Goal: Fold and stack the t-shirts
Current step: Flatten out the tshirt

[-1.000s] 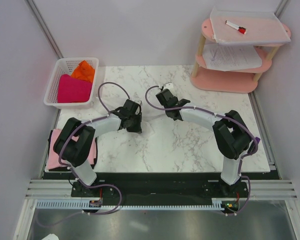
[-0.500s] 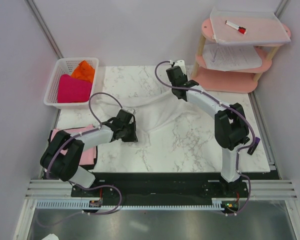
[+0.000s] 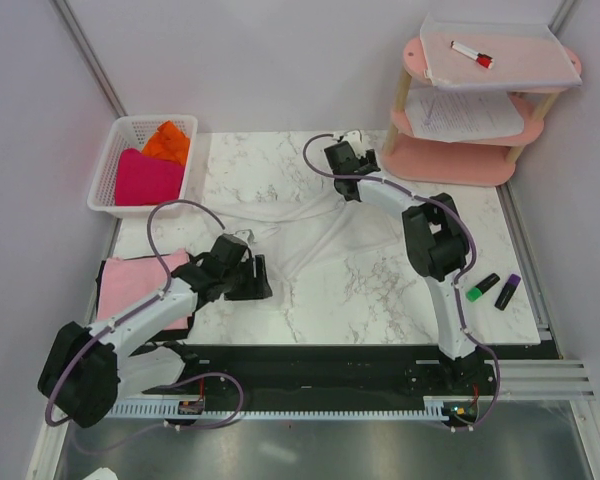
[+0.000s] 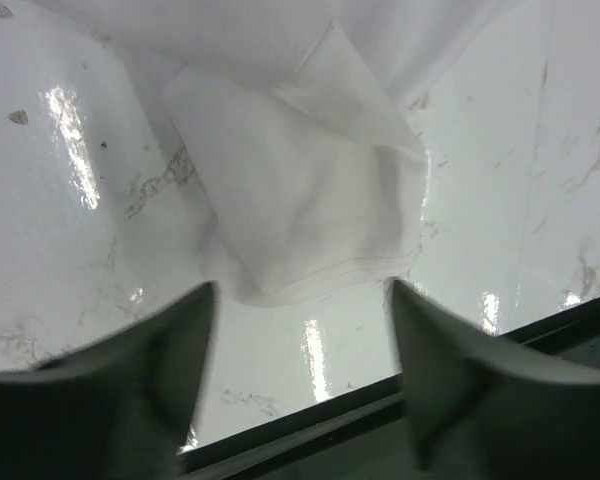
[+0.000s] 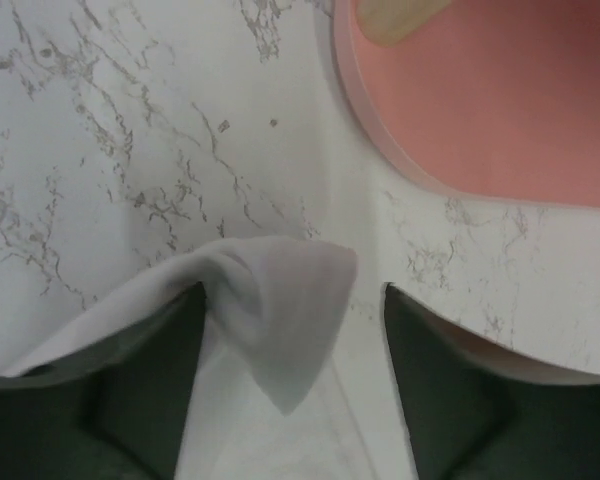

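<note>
The far corner of the white t-shirt is bunched and doubled over, so the robot's right gripper needs to back away, pinch the white t-shirt's loose flap (image 5: pixel 288 385) and smooth it flat before folding.
The white t-shirt (image 3: pixel 310 228) lies spread across the marble table (image 3: pixel 380 290) between my two grippers. My left gripper (image 3: pixel 256 278) stands open near the front left. In the left wrist view a folded corner of the white t-shirt (image 4: pixel 300 200) rests on the table just beyond the left gripper (image 4: pixel 302 292), not touching either finger. My right gripper (image 3: pixel 348 148) is open at the far edge. In the right wrist view a white t-shirt corner (image 5: pixel 280 300) lies loose between the jaws of the right gripper (image 5: pixel 292 292), leaning on the left finger (image 5: pixel 130 380). A pale pink t-shirt (image 3: pixel 140 288) lies folded at the left.
A white lattice basket (image 3: pixel 108 160) at the back left holds a magenta t-shirt (image 3: pixel 145 178) and an orange one (image 3: pixel 168 140). A pink shelf stand (image 3: pixel 460 165) (image 5: pixel 500 100) with papers stands at the back right, close to my right gripper. Two markers (image 3: pixel 485 285) lie at the right.
Both grippers have opened and let go of the white t-shirt. The left arm drew back toward the near left, stretching the cloth out; the right moved to the far edge.
</note>
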Controlling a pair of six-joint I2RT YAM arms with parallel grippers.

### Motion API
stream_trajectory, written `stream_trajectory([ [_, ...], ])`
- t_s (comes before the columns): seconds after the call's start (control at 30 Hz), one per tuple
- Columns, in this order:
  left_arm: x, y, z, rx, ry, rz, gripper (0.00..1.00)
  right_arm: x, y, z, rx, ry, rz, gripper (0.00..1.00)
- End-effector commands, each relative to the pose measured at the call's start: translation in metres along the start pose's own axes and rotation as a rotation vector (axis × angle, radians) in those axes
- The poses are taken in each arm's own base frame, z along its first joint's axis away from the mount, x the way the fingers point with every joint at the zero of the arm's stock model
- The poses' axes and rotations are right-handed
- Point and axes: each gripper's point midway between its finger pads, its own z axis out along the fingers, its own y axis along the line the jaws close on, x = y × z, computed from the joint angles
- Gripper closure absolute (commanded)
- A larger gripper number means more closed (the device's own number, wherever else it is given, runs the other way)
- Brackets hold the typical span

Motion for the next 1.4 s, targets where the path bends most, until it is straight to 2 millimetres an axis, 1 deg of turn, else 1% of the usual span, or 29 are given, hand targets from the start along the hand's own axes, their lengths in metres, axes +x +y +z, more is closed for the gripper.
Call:
stream_trajectory([
  [0.0,-0.044,-0.012,-0.031,0.005,-0.19,0.025,0.0,-0.035,-0.027,-0.018,0.044,-0.106,0.114,0.06],
  [0.03,-0.056,-0.009,-0.038,-0.017,-0.248,0.028,0.0,-0.044,-0.032,-0.027,0.04,-0.131,0.138,0.05],
  [0.17,-0.09,-0.006,-0.053,-0.085,-0.365,0.037,0.0,-0.043,-0.044,-0.037,0.028,-0.133,0.193,0.03],
  [0.2,-0.094,-0.005,-0.052,-0.102,-0.373,0.037,0.0,-0.034,-0.047,-0.033,0.022,-0.113,0.202,0.03],
  [0.23,-0.099,-0.003,-0.051,-0.123,-0.384,0.032,0.0,-0.036,-0.05,-0.035,-0.002,-0.114,0.234,0.03],
  [0.27,-0.103,-0.004,-0.047,-0.134,-0.38,0.034,0.0,-0.032,-0.045,-0.034,-0.06,-0.098,0.253,0.03],
  [0.3,-0.109,-0.006,-0.045,-0.138,-0.389,0.031,0.0,-0.021,-0.051,-0.026,-0.068,-0.069,0.306,0.03],
  [0.37,-0.116,-0.009,-0.037,-0.149,-0.376,0.033,0.0,-0.02,-0.054,-0.024,-0.129,-0.063,0.381,0.04],
  [0.4,-0.12,-0.012,-0.035,-0.144,-0.38,0.033,0.0,-0.006,-0.054,-0.015,-0.201,-0.017,0.453,0.05],
  [0.43,-0.122,-0.013,-0.031,-0.146,-0.372,0.036,0.0,-0.014,-0.056,-0.016,-0.261,-0.037,0.515,0.05],
  [0.47,-0.125,-0.014,-0.026,-0.153,-0.363,0.037,0.0,-0.013,-0.056,-0.013,-0.313,-0.029,0.576,0.07],
  [0.5,-0.127,-0.016,-0.023,-0.152,-0.36,0.045,0.0,0.002,-0.056,-0.006,-0.429,0.022,0.64,0.08],
  [0.53,-0.129,-0.017,-0.021,-0.152,-0.358,0.048,0.0,-0.012,-0.061,-0.003,-0.493,-0.022,0.77,0.08],
  [0.57,-0.132,-0.018,-0.02,-0.153,-0.36,0.048,0.0,-0.013,-0.06,-0.002,-0.57,-0.021,0.837,0.11],
  [0.6,-0.13,-0.017,-0.015,-0.161,-0.343,0.059,0.0,0.0,-0.062,-0.002,-0.683,0.014,0.9,0.11],
  [0.63,-0.131,-0.018,-0.014,-0.162,-0.342,0.06,0.0,-0.016,-0.066,0.002,-0.742,-0.04,0.992,0.12],
  [0.67,-0.131,-0.017,-0.012,-0.166,-0.339,0.062,0.0,-0.014,-0.064,0.005,-0.776,-0.033,1.003,0.13],
  [0.7,-0.131,-0.016,-0.01,-0.171,-0.332,0.065,0.0,-0.025,-0.068,0.007,-0.795,-0.052,1.001,0.14],
  [0.73,-0.131,-0.016,-0.01,-0.171,-0.332,0.066,0.0,-0.019,-0.062,0.014,-0.801,-0.019,0.986,0.14],
  [0.77,-0.13,-0.015,-0.008,-0.176,-0.33,0.067,0.0,-0.023,-0.059,0.014,-0.816,-0.027,0.966,0.14],
  [0.8,-0.129,-0.014,-0.007,-0.179,-0.328,0.068,0.0,-0.033,-0.061,0.015,-0.828,-0.051,0.963,0.14],
  [0.83,-0.129,-0.012,-0.006,-0.189,-0.327,0.069,0.0,-0.029,-0.056,0.02,-0.837,-0.035,0.963,0.14],
  [0.9,-0.127,-0.01,-0.004,-0.198,-0.32,0.073,0.0,-0.036,-0.052,0.022,-0.856,-0.043,0.957,0.15],
  [0.93,-0.128,-0.01,-0.004,-0.199,-0.322,0.071,0.0,-0.03,-0.047,0.029,-0.854,-0.017,0.958,0.16],
  [1.07,-0.128,-0.007,-0.004,-0.212,-0.323,0.073,0.0,-0.023,-0.036,0.029,-0.902,0.008,0.984,0.34],
  [1.1,-0.128,-0.007,-0.003,-0.212,-0.32,0.075,0.0,-0.023,-0.035,0.03,-0.905,0.009,0.991,0.34],
  [1.17,-0.13,-0.008,-0.004,-0.212,-0.324,0.077,0.0,-0.019,-0.033,0.03,-0.907,0.018,0.994,0.41],
  [1.23,-0.129,-0.007,-0.003,-0.215,-0.32,0.08,0.0,-0.022,-0.034,0.028,-0.91,0.011,0.994,0.43],
  [1.37,-0.129,-0.007,0.001,-0.218,-0.314,0.08,0.0,-0.028,-0.027,0.024,-0.917,0.018,0.972,0.43],
])
